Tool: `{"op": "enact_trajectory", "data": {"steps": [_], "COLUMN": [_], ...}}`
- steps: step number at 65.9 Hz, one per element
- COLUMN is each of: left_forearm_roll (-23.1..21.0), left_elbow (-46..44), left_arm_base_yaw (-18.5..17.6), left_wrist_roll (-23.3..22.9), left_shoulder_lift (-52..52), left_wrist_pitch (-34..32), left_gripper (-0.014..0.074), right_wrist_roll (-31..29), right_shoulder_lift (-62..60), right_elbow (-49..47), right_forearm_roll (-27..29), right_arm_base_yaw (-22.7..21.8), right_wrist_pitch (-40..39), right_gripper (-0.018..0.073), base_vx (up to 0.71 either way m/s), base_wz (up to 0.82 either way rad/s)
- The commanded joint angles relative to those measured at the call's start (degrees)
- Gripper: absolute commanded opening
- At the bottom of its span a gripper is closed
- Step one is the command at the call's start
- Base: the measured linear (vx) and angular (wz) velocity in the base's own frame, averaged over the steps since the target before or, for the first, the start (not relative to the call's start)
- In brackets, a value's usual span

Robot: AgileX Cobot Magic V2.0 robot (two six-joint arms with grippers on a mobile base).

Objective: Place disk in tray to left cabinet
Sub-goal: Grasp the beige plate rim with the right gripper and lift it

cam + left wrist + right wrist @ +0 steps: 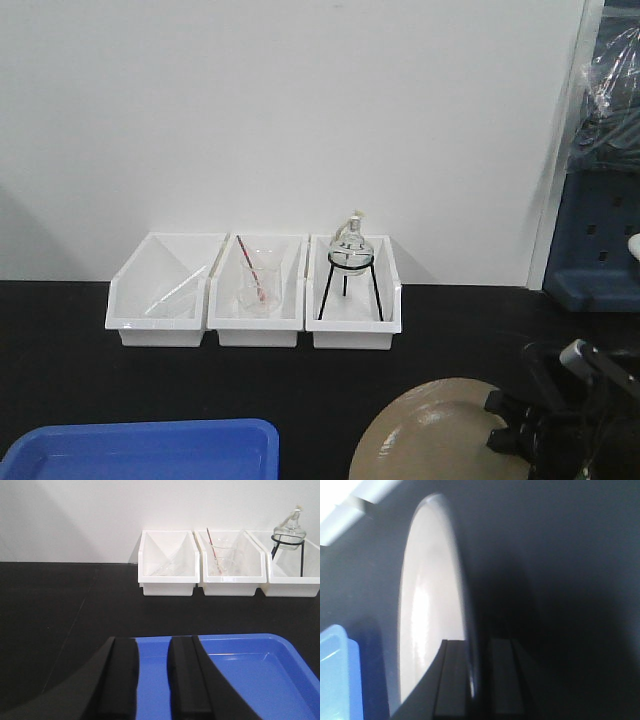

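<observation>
My right gripper should set the tan disk free in the middle of the blue tray (pixel 144 468), letting go of it there.
The tan disk (pixel 430 435) with its dark rim is held up above the black bench, at the bottom right. My right gripper (pixel 505 428) is at the disk's right edge. In the right wrist view the disk (pixel 427 605) appears edge-on, and the right gripper (pixel 477 645) is shut on its rim, one finger on each face. The blue tray (pixel 140 450) sits at the bottom left, a gap of bench apart from the disk. My left gripper (pixel 152 642) hovers open over the left end of the tray (pixel 240 670), blue showing between its fingers. The cabinet is out of view.
Three white open-fronted bins (pixel 258 325) stand in a row against the white wall. The middle one holds a glass beaker with a red rod (pixel 255 280), the right one a flask on a black tripod (pixel 350 255). A blue unit (pixel 600 240) stands at the far right.
</observation>
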Motion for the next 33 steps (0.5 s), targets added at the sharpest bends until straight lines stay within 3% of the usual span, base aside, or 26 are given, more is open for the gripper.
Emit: {"op": "enact_trajectory", "data": {"steps": [1, 8, 14, 28, 29, 33], "left_forearm_roll": [0.0, 0.0, 0.0, -0.69, -0.69, -0.69], "left_elbow": [-2.05, -2.05, -2.05, -2.05, -2.05, -2.05], "left_arm_base_yaw": [-0.22, -0.22, -0.22, -0.22, -0.22, -0.22], "left_wrist_roll": [-0.05, -0.05, -0.05, -0.05, -0.05, -0.05], "left_shoulder_lift": [0.61, 0.61, 0.61, 0.61, 0.61, 0.61], "left_wrist_pitch": [-4.57, -4.57, -4.57, -4.57, -4.57, -4.57], "left_gripper": [0.032, 0.032, 0.032, 0.032, 0.032, 0.032], "right_wrist_roll": [-0.45, -0.39, -0.51, -0.71, -0.71, -0.71], "right_shoulder_lift": [-3.81, -3.56, -2.54, 5.59, 10.29, 13.46], "right_elbow": [-5.15, -9.83, -13.26, -22.73, -27.0, -29.68], "right_forearm_roll": [3.35, 7.45, 11.15, 17.21, 18.07, 18.08], "right_arm_base_yaw": [-0.05, 0.82, 4.13, 19.64, 25.41, 28.55], "right_wrist_pitch": [1.99, 5.59, 5.82, 1.28, -0.26, -0.65], "right_gripper": [-0.0005, -0.0005, -0.0004, -0.0004, -0.0004, -0.0004], "base_vx": [0.0, 0.0, 0.0, 0.0, 0.0, 0.0], "base_wz": [0.0, 0.0, 0.0, 0.0, 0.0, 0.0]}}
